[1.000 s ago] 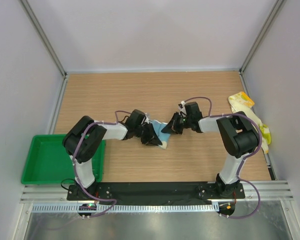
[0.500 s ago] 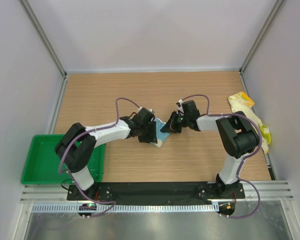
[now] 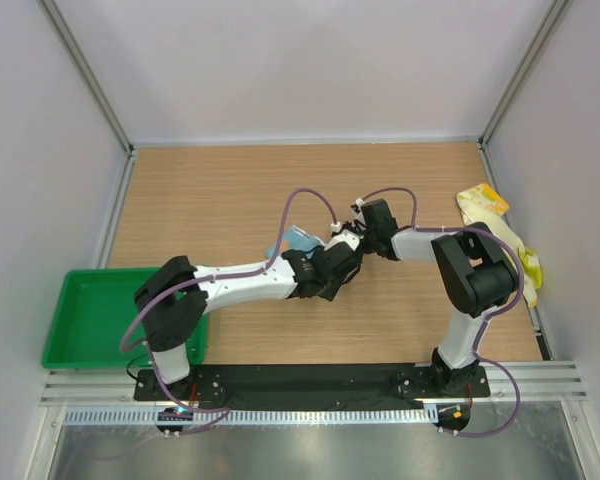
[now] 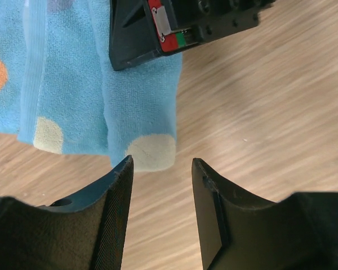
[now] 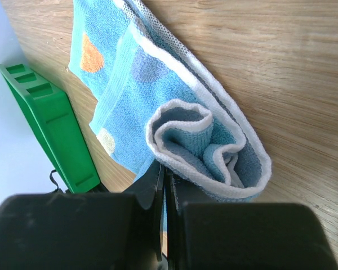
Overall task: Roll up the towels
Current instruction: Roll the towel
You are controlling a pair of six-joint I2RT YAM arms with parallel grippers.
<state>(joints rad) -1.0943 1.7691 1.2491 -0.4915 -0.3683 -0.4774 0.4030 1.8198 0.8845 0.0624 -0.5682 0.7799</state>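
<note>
The left gripper's open fingers straddle wood just short of the roll's cream-dotted end, so it should move in and pinch that dotted end [image 4: 152, 152] before rolling further.
A light blue towel [image 3: 299, 240] with dots lies mid-table, partly rolled; in the right wrist view its rolled end [image 5: 208, 152] shows white-edged coils. My right gripper [image 5: 164, 175] is shut at that roll's end, with a thin layer of cloth pinched between the fingers. My left gripper [image 4: 160, 169] is open just off the towel's corner [image 4: 152, 153], and only bare wood lies between its fingers [image 4: 121, 191]. The yellow-cream towel [image 3: 492, 212] lies crumpled against the right wall.
A green tray [image 3: 80, 320] sits at the near left edge of the table. The two grippers are close together in the middle, the left arm [image 3: 250, 280] stretched across toward the right one. White walls enclose the table.
My left gripper has opened, let go of the blue towel and swung right to just in front of the right gripper. The right gripper has stayed shut at the roll.
</note>
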